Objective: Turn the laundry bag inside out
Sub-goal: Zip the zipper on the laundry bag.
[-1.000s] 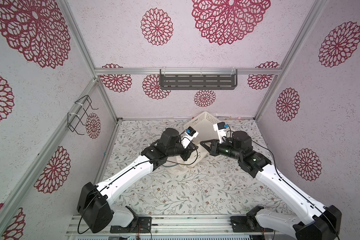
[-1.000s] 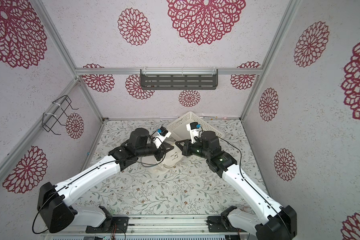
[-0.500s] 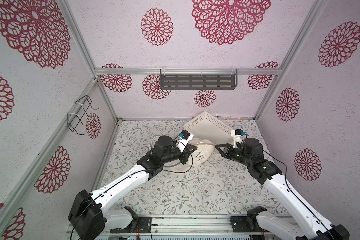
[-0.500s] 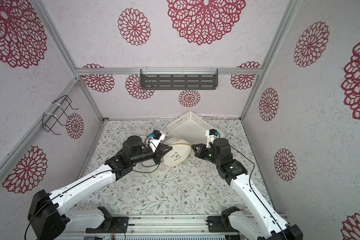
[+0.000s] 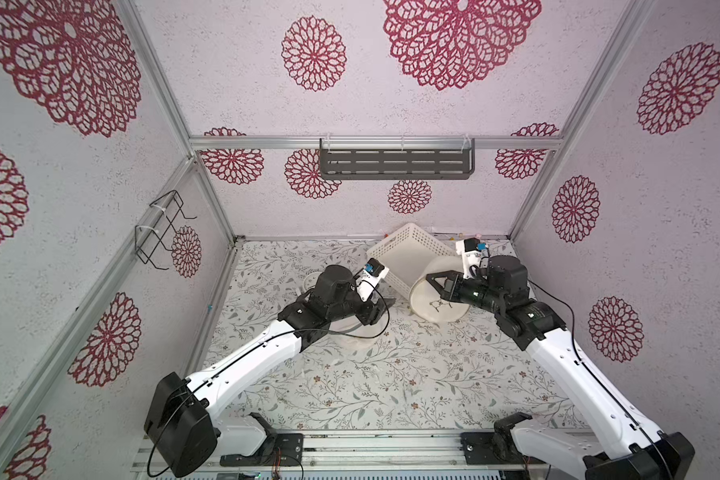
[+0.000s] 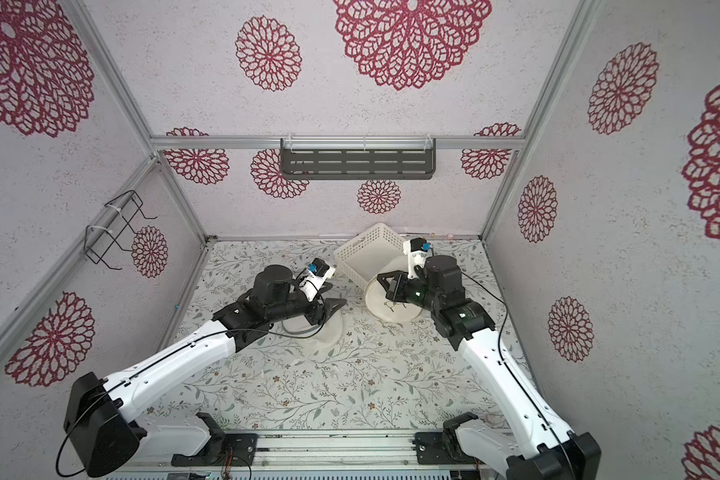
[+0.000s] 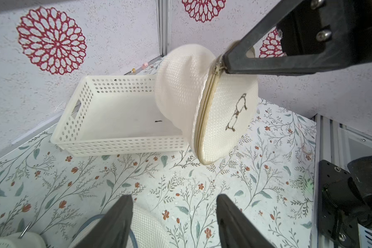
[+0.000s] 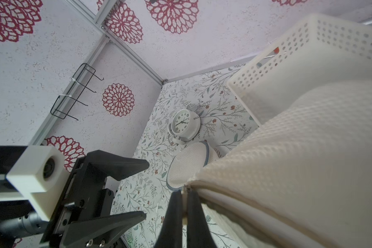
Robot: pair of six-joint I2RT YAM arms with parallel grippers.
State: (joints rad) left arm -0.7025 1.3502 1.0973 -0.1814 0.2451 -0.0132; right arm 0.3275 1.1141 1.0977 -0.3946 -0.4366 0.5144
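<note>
My right gripper alone is holding the zipper's upper end. I should bring the bag over and pinch the zipper's lower part (image 7: 199, 144) in my left gripper.
The laundry bag (image 5: 437, 301) (image 6: 391, 305) is a round cream mesh pouch with a tan zipper and a small brown embroidered figure. It hangs just above the table in front of the basket. My right gripper (image 5: 430, 277) (image 6: 381, 278) (image 8: 185, 193) is shut on the bag's zipper edge (image 7: 218, 67); the mesh bulges beside the fingers (image 8: 299, 150). My left gripper (image 5: 381, 305) (image 6: 335, 305) (image 7: 174, 197) stands open and empty, a short way left of the bag (image 7: 223, 111) and not touching it. It also shows in the right wrist view (image 8: 144, 189).
A white perforated basket (image 5: 410, 245) (image 6: 366, 249) (image 7: 116, 146) (image 8: 288, 53) sits tilted at the back behind the bag. A second mesh piece with a blue rim (image 5: 350, 338) (image 6: 329, 330) (image 7: 146, 225) (image 8: 189, 165) lies under my left gripper. A white alarm clock (image 8: 184, 125) stands beside it.
My left gripper has opened and let go of the bag. The right gripper has carried the bag to the right, up against the basket.
</note>
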